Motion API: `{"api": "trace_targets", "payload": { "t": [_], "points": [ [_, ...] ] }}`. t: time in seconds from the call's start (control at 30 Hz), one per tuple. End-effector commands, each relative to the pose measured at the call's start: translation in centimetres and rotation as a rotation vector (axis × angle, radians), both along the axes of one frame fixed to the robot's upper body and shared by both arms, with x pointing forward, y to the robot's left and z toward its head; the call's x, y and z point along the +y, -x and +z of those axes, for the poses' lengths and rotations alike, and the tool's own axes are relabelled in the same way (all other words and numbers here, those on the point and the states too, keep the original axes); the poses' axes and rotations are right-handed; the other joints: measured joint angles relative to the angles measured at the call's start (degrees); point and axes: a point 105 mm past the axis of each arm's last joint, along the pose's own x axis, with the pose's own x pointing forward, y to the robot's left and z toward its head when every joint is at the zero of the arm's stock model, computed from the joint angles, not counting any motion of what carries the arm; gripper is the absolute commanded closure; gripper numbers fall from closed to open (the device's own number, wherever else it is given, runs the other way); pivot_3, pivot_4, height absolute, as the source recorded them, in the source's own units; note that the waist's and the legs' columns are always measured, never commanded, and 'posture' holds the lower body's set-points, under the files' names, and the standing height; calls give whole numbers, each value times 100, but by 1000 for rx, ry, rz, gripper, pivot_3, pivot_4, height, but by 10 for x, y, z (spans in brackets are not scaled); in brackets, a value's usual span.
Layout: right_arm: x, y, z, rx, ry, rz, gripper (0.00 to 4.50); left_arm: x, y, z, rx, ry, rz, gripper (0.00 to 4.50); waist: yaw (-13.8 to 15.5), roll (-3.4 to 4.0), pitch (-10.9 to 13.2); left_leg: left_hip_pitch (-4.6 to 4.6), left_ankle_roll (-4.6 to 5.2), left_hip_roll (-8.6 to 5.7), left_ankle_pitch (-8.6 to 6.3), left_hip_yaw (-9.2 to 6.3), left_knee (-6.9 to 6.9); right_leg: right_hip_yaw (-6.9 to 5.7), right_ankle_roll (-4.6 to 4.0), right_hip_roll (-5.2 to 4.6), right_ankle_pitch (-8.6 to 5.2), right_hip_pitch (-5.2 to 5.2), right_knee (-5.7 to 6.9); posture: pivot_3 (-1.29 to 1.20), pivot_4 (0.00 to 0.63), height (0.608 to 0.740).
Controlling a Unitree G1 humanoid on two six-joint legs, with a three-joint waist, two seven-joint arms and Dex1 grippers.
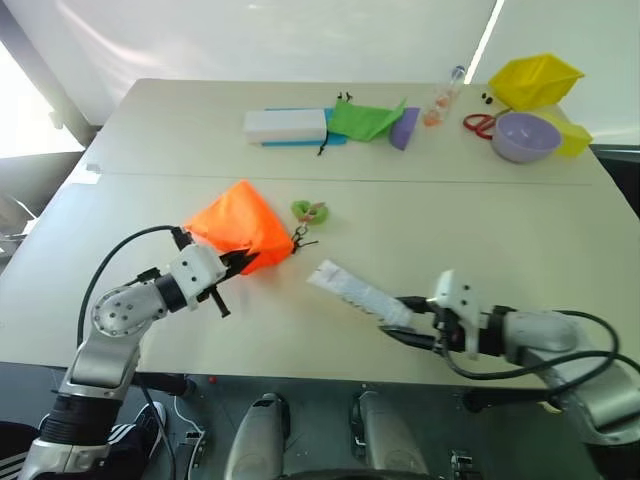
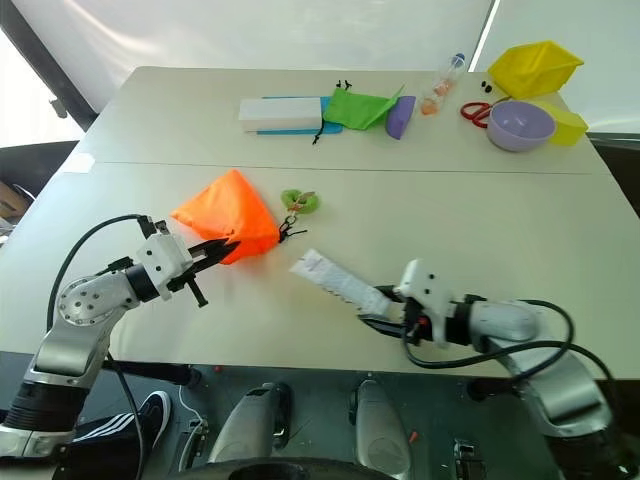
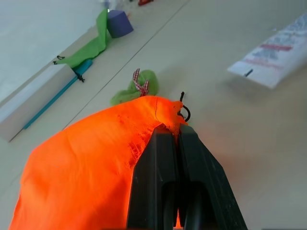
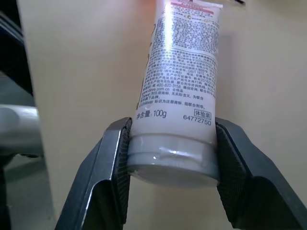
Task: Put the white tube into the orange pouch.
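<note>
Next, the right gripper releases the white tube just inside the orange pouch's near edge (image 1: 266, 252), near the left gripper.
The orange pouch (image 1: 240, 225) lies on the near-left of the table, its near edge held up. My left gripper (image 1: 244, 262) is shut on its near edge, and the left wrist view shows the black fingers (image 3: 160, 158) pinching the fabric beside the cord. A green loop (image 1: 310, 211) lies just past the pouch. To the right, the white tube (image 1: 355, 290) is held off the table with its crimped end pointing toward the pouch. My right gripper (image 4: 170, 127) is shut on the tube's cap end (image 4: 172, 160). A gap of bare table separates the tube and the pouch.
Along the far edge lie a long white box (image 1: 285, 124), a green pouch (image 1: 365, 120), a purple block (image 1: 405, 128), a clear bottle (image 1: 443, 100), red scissors (image 1: 478, 124), a lavender bowl (image 1: 526, 136) and yellow containers (image 1: 535, 80). The table's front edge (image 1: 320, 378) runs just under both arms.
</note>
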Motion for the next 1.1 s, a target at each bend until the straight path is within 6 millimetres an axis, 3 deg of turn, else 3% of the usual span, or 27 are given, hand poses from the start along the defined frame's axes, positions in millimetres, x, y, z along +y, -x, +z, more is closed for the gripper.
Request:
{"api": "trace_targets", "payload": {
  "t": [0.03,0.3,0.47,0.67,0.77,0.9,1.1],
  "points": [
    [19,-1,4,-38,-8,69,2702,1,3,12,-34,1,-7,4500,16,0,0,0,0,0,0,-1,0,0,0,0,0,0,1,0,150,740],
    [47,-22,-1,-24,-49,143,2702,-1,8,8,-14,-6,-15,4500,20,-13,-2,-3,0,-3,0,1,0,-1,-7,-7,4,1,-5,0,150,740],
    [61,-49,8,-109,-74,113,2702,-2,10,6,1,-17,-29,4500,7,-13,-2,-3,0,-3,0,0,1,-2,-7,-3,5,-1,0,0,150,740],
    [66,-60,17,-141,-91,118,2702,-1,10,9,6,-5,-21,4500,18,-13,-1,-3,0,-3,1,1,-1,-1,-5,-3,5,-3,4,0,150,740],
    [79,-60,11,-169,-66,155,2702,-5,8,9,13,11,-22,4500,7,-13,-2,-3,1,-4,1,1,0,-1,-5,-3,6,-4,5,0,150,740],
    [90,-74,7,-223,-47,107,2702,-6,8,10,14,17,-20,4500,-12,-13,-2,0,1,-2,1,0,1,-1,-5,2,7,-5,13,0,150,740],
    [113,-92,19,-277,-130,-12,2702,-7,6,10,11,15,-18,4500,-6,-13,-2,0,0,-2,2,-1,1,0,-4,3,8,-7,18,0,150,740]
  ]
}}
